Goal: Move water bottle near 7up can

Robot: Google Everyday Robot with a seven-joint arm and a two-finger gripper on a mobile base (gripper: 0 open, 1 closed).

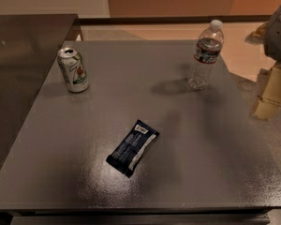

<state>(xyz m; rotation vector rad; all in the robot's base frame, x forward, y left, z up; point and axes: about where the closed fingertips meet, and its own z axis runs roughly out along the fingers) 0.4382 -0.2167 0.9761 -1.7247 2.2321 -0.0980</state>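
The robot's gripper needs to close on the water bottle's label band [208,48], below the bottle's white cap.
The water bottle [205,55] stands upright near the far right edge of the grey table [187,172]. It is clear and ribbed, with a white cap and a dark label band. The 7up can [73,70] stands upright at the far left of the table, silver on top with white and green sides. The bottle and the can are far apart, almost the table's width. My gripper [271,95] hangs at the right edge of the view, off the table's right side, to the right of and below the bottle, not touching it. It holds nothing that I can see.
A dark blue snack wrapper [132,147] lies flat near the middle of the table, between can and bottle but closer to the front. A dark counter [23,46] adjoins the table on the left. Floor and a wall lie behind.
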